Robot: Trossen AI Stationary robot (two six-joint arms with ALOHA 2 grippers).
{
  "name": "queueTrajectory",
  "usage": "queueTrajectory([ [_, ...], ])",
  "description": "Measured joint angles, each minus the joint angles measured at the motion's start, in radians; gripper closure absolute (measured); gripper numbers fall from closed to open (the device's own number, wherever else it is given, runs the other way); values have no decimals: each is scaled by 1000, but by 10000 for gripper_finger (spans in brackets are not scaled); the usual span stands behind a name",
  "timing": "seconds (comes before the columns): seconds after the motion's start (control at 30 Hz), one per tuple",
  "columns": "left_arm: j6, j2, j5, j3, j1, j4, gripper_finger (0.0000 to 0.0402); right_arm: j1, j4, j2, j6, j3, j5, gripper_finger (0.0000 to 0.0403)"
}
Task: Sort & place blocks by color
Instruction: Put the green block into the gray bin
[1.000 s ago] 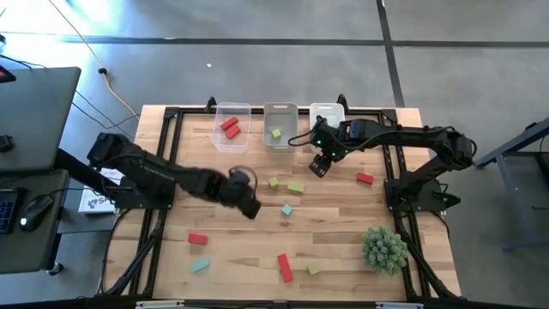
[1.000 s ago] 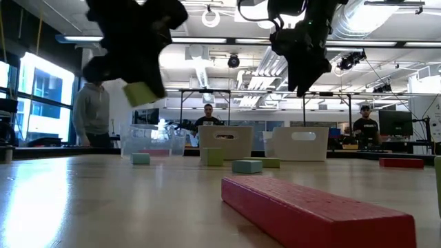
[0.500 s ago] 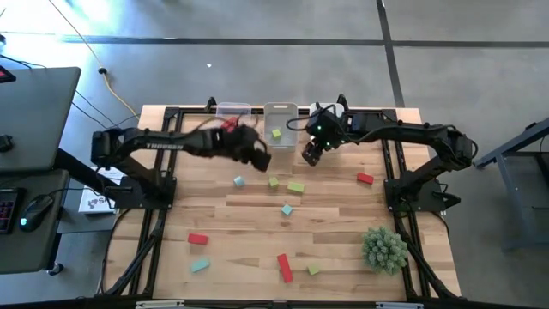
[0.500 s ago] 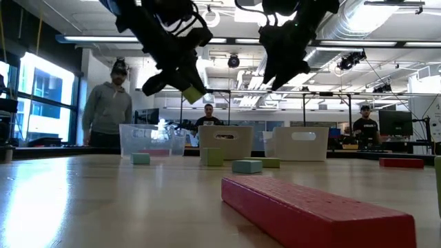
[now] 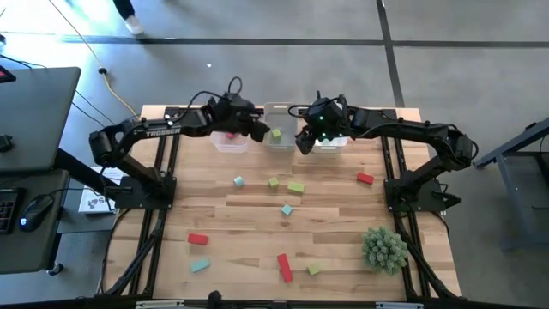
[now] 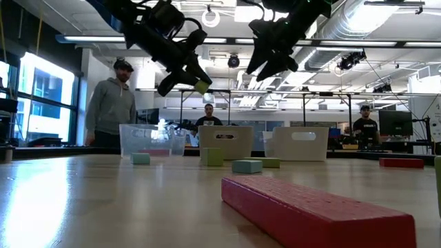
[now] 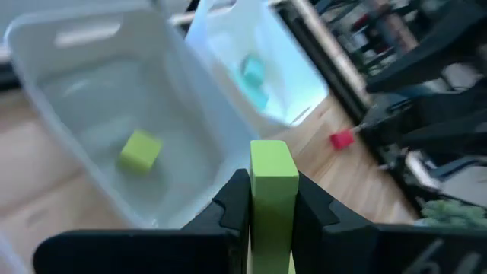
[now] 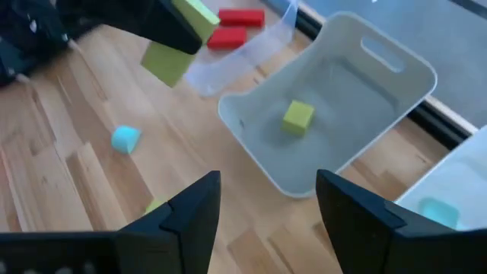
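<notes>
The yellow-green block in my left gripper, now at the middle bin's near corner, will be let go in the middle bin (image 5: 272, 140) (image 7: 171, 198), close beside the yellow-green cube on its near side.
My left gripper (image 5: 259, 131) hangs at the near left corner of the middle bin (image 5: 280, 110), shut on a yellow-green block (image 7: 272, 190), which also shows in the low view (image 6: 201, 87). That bin holds one yellow-green cube (image 5: 276, 135). My right gripper (image 5: 303, 142) hovers open and empty just right of the same bin, its fingers (image 8: 190, 217) wide apart. The left bin (image 5: 230, 142) holds red blocks (image 8: 232, 27). The right bin (image 5: 330, 137) holds a teal block (image 7: 253, 74). Several red, teal and yellow-green blocks lie loose on the table. My left gripper pinches the yellow-green block by its two side faces (image 7: 262, 217) between the two fingers. The block's free end (image 7: 272, 161) sticks out past the fingertips. The fingers slant downward toward the bins. The block is lifted clear of the table and bins.
Loose blocks lie mid-table: teal (image 5: 238, 181), yellow-green (image 5: 296, 186), teal (image 5: 286, 209), red (image 5: 365, 178). Near the front lie red (image 5: 198, 239) and red (image 5: 284, 267). A spiky green plant (image 5: 383, 249) stands front right. People stand beyond the table (image 6: 110, 103).
My left gripper has swung from mid-table toward the far edge and to the right, up to the middle bin, carrying the yellow-green block clear of the table. My right gripper has drifted toward the far edge and slightly left, tipping its fingers upward; it stays open.
</notes>
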Motion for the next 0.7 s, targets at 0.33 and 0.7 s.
queueTrajectory([
  [0.33, 116, 0, 126, 3, 123, 95, 366, 0, 95, 0, 154, 0, 14, 199],
  [0.7, 309, 40, 127, 100, 164, 88, 367, 0, 98, 0, 308, 0, 97, 199],
])
